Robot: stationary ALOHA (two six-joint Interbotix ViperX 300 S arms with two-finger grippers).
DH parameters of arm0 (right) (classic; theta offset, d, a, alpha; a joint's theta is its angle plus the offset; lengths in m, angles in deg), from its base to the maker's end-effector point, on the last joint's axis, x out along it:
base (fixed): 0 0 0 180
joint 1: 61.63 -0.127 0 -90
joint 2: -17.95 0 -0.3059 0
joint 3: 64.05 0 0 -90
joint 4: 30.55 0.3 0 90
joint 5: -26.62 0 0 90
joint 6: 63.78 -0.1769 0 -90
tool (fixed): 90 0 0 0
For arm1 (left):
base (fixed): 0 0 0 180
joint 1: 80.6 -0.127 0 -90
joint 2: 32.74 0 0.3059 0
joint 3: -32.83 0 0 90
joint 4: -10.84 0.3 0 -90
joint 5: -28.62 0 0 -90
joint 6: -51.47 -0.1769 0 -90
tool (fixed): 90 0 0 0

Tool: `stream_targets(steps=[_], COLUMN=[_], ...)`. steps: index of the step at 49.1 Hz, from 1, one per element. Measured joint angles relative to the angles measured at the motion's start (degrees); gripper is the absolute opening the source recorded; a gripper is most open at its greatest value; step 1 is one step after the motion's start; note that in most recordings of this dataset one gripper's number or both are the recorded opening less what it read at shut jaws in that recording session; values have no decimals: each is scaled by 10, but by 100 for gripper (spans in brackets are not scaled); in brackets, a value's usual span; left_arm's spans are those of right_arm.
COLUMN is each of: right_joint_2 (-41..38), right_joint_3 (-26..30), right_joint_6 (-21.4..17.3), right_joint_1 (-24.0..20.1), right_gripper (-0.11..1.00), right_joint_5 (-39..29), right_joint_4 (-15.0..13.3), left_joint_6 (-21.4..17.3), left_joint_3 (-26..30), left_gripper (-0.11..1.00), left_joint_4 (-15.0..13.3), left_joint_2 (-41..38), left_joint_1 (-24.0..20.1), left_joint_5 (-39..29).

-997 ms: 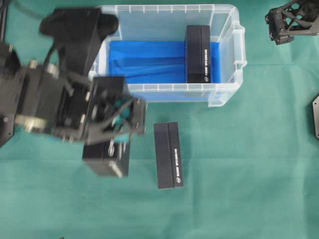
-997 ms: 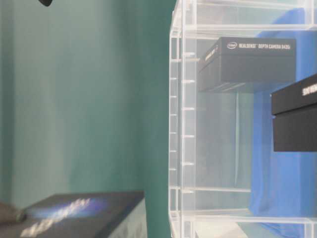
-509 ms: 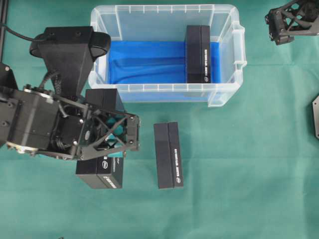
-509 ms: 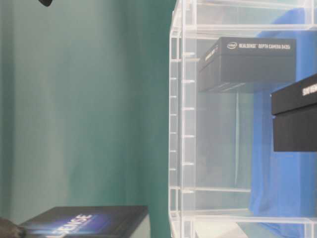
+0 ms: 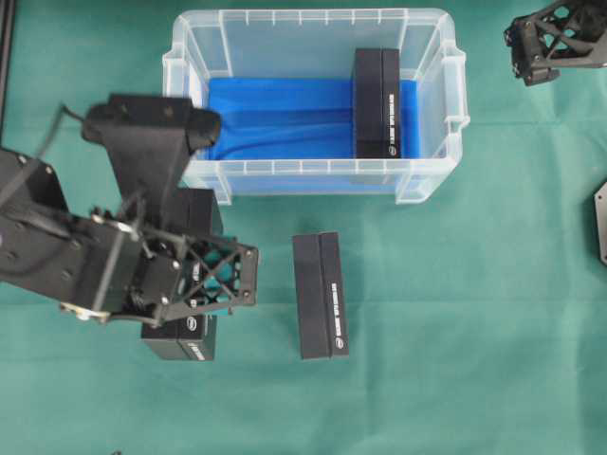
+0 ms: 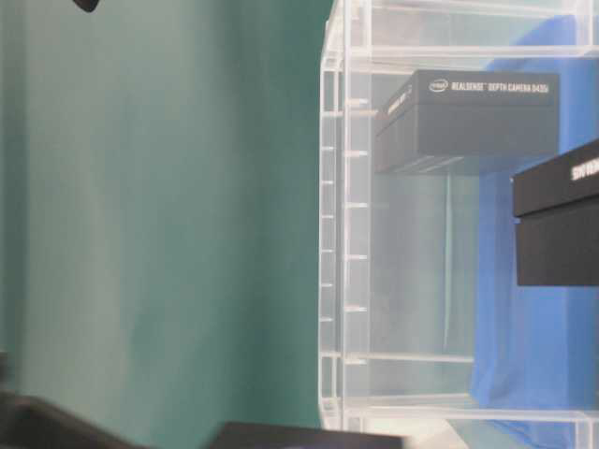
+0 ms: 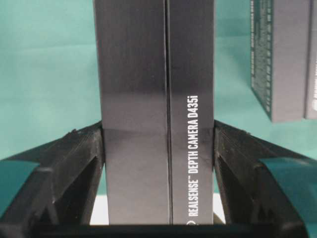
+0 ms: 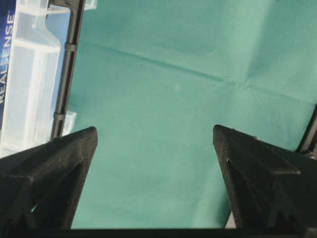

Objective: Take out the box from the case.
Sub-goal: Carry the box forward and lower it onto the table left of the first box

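Note:
The black box in my left gripper should be let go on the green cloth [image 5: 219, 300] [image 7: 171, 64] next to the first black box, in front of the case.
The case [image 5: 432, 180], a clear plastic tub lined with blue cloth, stands at the back of the table. One black box [image 5: 377, 104] stands inside it at the right end and shows through the wall [image 6: 468, 122]. My left gripper [image 5: 194, 284] is in front of the case's left end, shut on another black box [image 5: 178, 339]. In the left wrist view both fingers [image 7: 84, 158] press flat on this box [image 7: 158, 74]. My right gripper [image 5: 555, 38] sits at the far right corner, open over bare green cloth [image 8: 156, 139].
A third black box [image 5: 320, 296] lies on the green cloth in front of the case, just right of the held one [image 7: 282, 59]. The case's corner [image 8: 29, 84] lies left of the right gripper. A dark fixture [image 5: 600, 223] sits at the right edge.
The left arm has carried its box toward the front of the table and slightly left, away from the case. The right gripper has stayed put.

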Motion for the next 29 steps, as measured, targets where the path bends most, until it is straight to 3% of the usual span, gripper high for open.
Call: stream_targets(steps=[9,19,29], right_joint_2=[0,0,0], right_joint_3=[0,0,0], right_joint_6=[0,0,0], right_joint_1=[0,-1,-2], right_gripper=[91,91,91], right_joint_5=[-1,-1,-1], right_joint_4=[0,0,0], left_joint_6=[23,68,70], left_joint_3=[-89,-161,-203], left_gripper=[61,61,61], left_joint_4=[18,22,27], left_joint_2=[2,3,3], left_joint_1=[6,8,10], left_joint_5=[98,123,185])
